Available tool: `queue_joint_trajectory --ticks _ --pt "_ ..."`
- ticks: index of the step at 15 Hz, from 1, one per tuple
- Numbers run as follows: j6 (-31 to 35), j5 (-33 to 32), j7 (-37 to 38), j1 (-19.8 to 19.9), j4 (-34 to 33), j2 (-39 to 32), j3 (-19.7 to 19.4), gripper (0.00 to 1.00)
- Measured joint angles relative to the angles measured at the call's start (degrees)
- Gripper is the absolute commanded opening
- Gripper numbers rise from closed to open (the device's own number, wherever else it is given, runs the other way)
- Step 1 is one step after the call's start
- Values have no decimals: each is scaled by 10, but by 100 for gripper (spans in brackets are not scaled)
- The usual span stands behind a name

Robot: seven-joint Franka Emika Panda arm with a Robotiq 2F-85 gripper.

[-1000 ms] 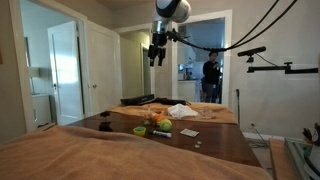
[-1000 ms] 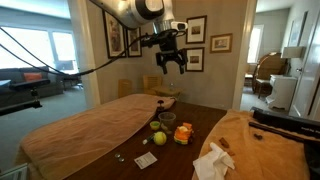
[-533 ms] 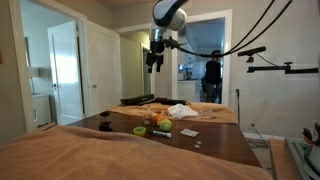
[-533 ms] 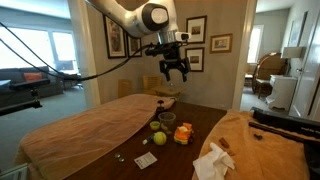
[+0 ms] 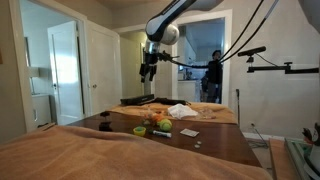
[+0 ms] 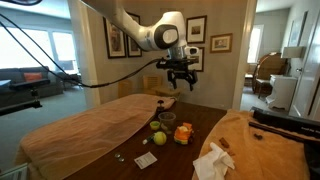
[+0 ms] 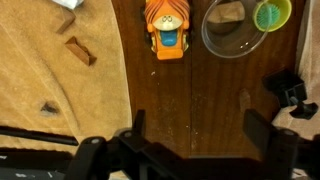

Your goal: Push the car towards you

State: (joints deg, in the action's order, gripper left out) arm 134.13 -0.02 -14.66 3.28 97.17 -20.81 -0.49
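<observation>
My gripper should go down next beside the car's orange end (image 5: 147, 119) (image 7: 170, 57), next to the car's blue part, and close there to push the car.
The car (image 7: 167, 30) is orange and yellow and lies on the dark wood table (image 7: 190, 90) at the top centre of the wrist view. It also shows in both exterior views (image 6: 183, 133) (image 5: 158, 117). My gripper (image 7: 198, 125) is open and empty, with its fingers (image 7: 137, 125) wide apart. It hangs high above the table (image 6: 182, 82) (image 5: 147, 72), well clear of the car and touching nothing.
A glass bowl (image 7: 232, 30) sits right beside the car, with a green cup (image 7: 272, 14) past it. A yellow-green toy (image 6: 158, 138), a card (image 6: 146, 160) and a white cloth (image 6: 215, 160) lie nearby. A tan cloth (image 7: 50, 80) covers the table's side. A person (image 5: 211, 75) stands in the doorway.
The arm has swung and the gripper has come lower, drifting sideways over the table. The jaws stay open. The car and the other objects have not moved.
</observation>
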Motion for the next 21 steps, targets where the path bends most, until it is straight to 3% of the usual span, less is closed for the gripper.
queue_joint_trajectory --ticks 3,11,21 --pt "28 1 -21 12 -27 -36 4 100" --pt "19 -1 -15 18 -55 -80 -1 100" --pt "13 -1 -17 23 -129 -191 8 100"
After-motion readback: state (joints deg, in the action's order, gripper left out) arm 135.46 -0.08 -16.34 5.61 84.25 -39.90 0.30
